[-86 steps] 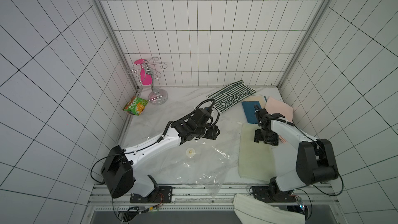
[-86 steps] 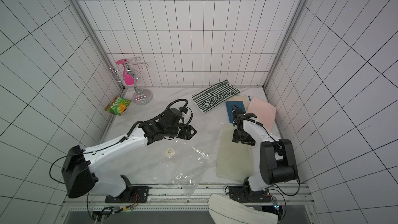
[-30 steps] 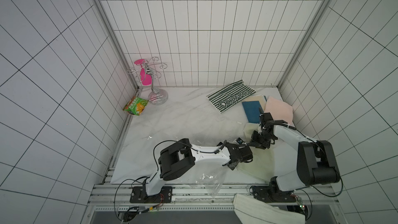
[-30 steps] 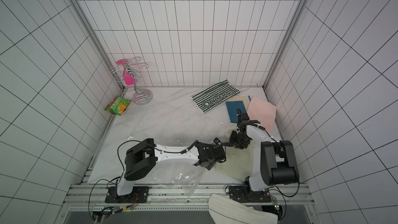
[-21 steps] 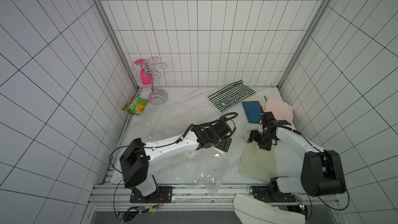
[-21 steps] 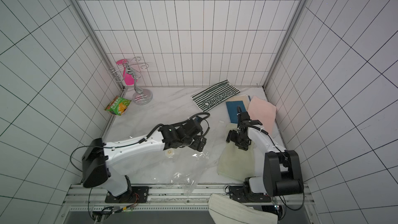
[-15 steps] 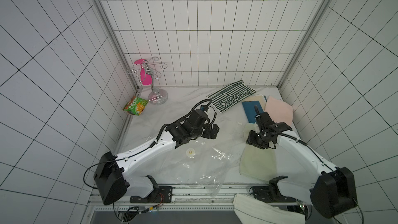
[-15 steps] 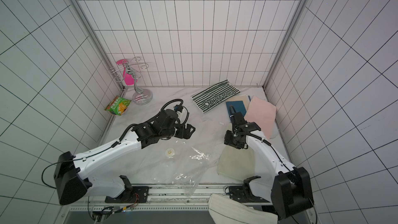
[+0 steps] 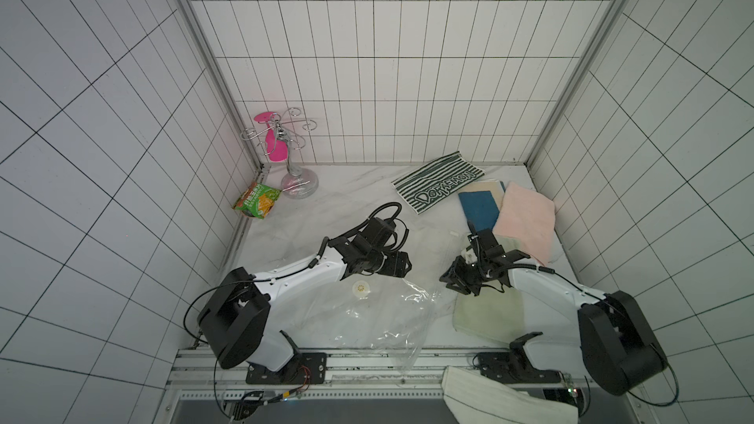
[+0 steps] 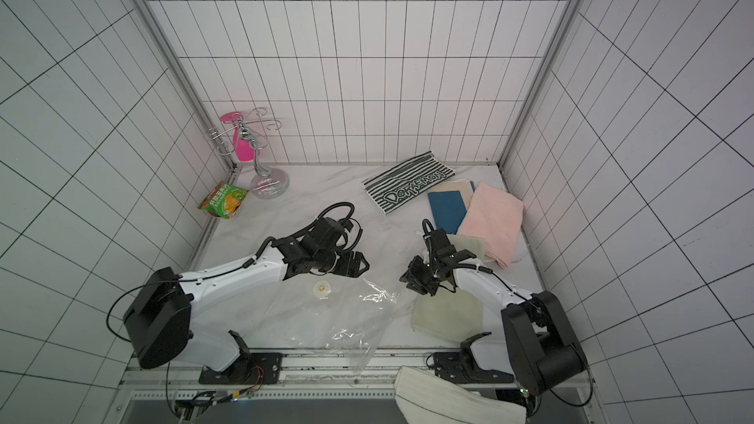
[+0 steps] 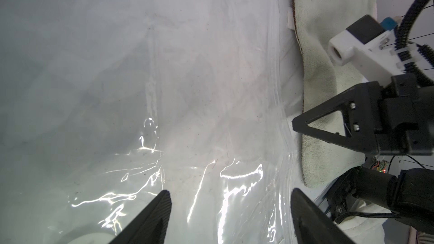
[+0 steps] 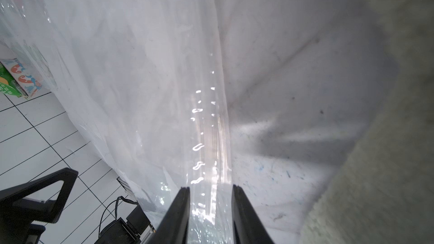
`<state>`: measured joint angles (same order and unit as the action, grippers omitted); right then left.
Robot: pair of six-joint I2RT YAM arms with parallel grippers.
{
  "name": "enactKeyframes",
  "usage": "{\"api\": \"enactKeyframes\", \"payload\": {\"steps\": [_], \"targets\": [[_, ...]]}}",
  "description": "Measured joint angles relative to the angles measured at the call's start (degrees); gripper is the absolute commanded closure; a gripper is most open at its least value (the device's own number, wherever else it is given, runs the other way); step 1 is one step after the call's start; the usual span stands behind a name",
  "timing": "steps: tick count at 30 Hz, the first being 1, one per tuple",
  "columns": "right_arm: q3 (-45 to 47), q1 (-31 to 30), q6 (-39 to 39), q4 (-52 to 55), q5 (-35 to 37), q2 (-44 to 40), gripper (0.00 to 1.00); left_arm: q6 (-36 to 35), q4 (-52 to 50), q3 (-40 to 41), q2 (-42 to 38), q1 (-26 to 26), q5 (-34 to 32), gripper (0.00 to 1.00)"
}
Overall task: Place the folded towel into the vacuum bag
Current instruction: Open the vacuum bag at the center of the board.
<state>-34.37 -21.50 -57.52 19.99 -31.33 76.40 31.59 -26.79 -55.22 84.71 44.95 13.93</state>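
Note:
I need to use my right gripper to pinch the bag's top layer [image 12: 208, 171] at the vacuum bag's zip edge, since it lies flat, and lift it before the towel goes in.
The vacuum bag [image 9: 379, 312] [image 10: 347, 316] lies crinkled and transparent mid-table, its white valve [image 9: 360, 290] facing up and its front corner over the rail. A pale green folded towel [image 9: 489, 314] [image 10: 446, 316] [image 11: 324, 43] [image 12: 387, 160] lies flat beside the bag's zip edge. My left gripper [image 9: 402, 269] [image 10: 359, 265] [image 11: 230, 191] hovers open over the bag, holding nothing. My right gripper [image 9: 453, 283] [image 10: 412, 279] [image 12: 211, 187] sits at the bag's edge by the towel, jaws a narrow gap apart astride the zip strip [image 12: 211, 137]. Whether they pinch it is unclear.
At the back right lie a striped Doraemon cloth [image 9: 438, 187], a blue cloth [image 9: 479, 208] and a pink towel [image 9: 526, 222]. A green snack packet [image 9: 257, 199] and a metal stand [image 9: 296, 181] occupy the back left corner. A white cloth [image 9: 502, 399] hangs below the front rail.
Over the last second my left arm swung back from the front right to above the bag. My right gripper's jaws narrowed at the bag's edge. In the last half second my right gripper moved left from over the towel to the bag's edge, and my left gripper dropped a little.

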Motion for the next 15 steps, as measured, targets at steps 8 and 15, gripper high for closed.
{"api": "enactKeyframes", "payload": {"steps": [8, 15], "targets": [[3.3, 0.0, -6.6, -11.1, -3.3, 4.7, 0.76, -0.4, -2.3, -1.3, -0.2, 3.1, -2.9, 0.19], [3.7, 0.0, -10.0, -13.9, -3.2, 1.0, 0.81, -1.6, -5.7, -5.0, -0.4, 7.5, -6.1, 0.16]]}}
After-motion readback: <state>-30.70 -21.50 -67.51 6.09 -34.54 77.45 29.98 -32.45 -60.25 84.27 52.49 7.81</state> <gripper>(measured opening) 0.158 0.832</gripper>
